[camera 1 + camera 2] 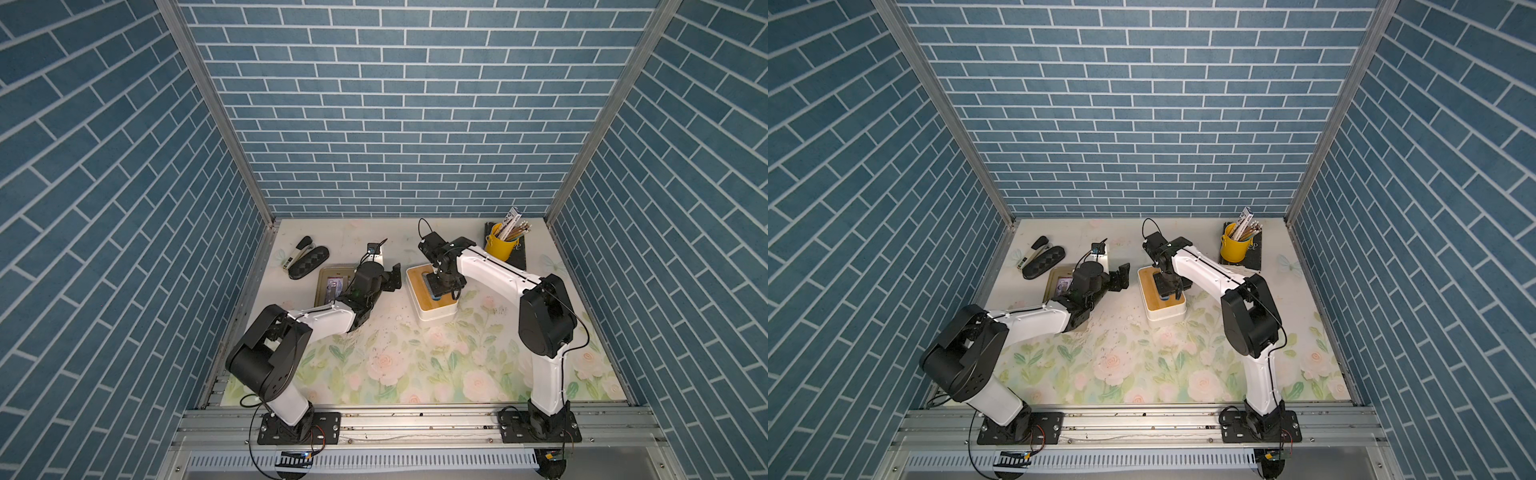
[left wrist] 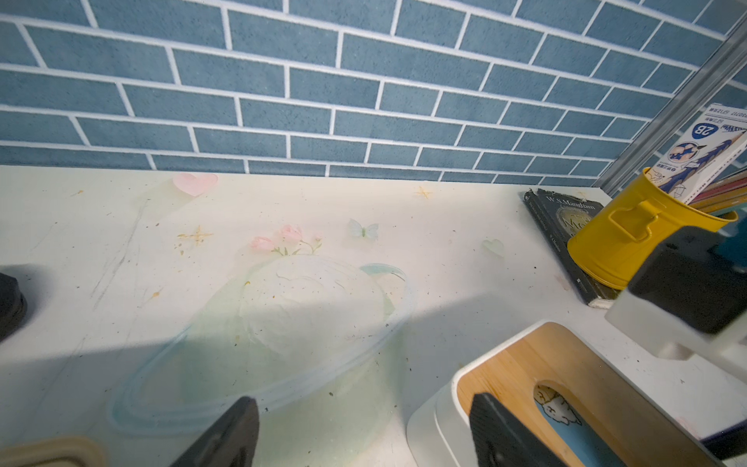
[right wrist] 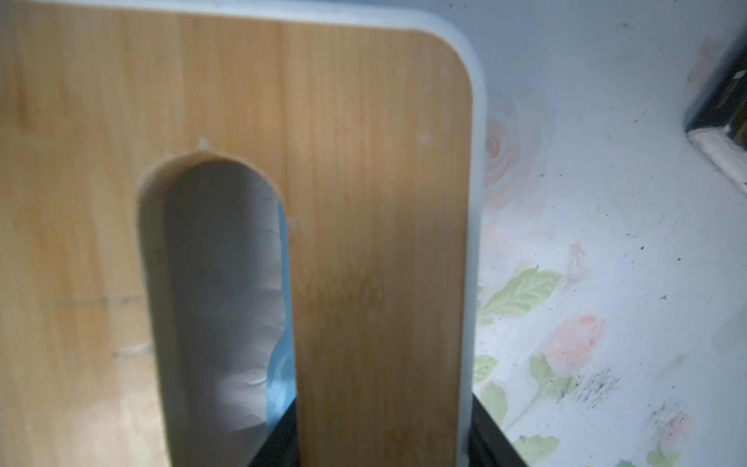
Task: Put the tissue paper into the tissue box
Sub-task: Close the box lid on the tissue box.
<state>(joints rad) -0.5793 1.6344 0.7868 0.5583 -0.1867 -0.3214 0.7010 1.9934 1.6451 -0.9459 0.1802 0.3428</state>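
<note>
The tissue box will go down from my right gripper on the flowered table [image 1: 421, 308] close beside my left gripper, toward the tin tray.
The white tissue box [image 1: 437, 316] [image 1: 1168, 314] with a bamboo lid [image 3: 376, 170] stands mid-table in both top views. Through the lid's slot I see the tissue paper [image 2: 560, 408], a blue printed pack with pale tissue [image 3: 226, 283] showing. My right gripper [image 1: 444, 284] [image 3: 382, 424] points down onto the box. One finger is in the slot, the other outside the rim, and the jaws are shut on that strip of lid. My left gripper [image 1: 392, 278] [image 2: 364, 400] is open and empty just left of the box, one finger in front of its near corner.
A yellow cup [image 1: 500, 246] of pencils stands on a dark book [image 2: 562, 230] at the back right. At the back left lie a stapler [image 1: 296, 253], a black case [image 1: 309, 262] and a tin tray [image 1: 332, 286] under the left arm.
</note>
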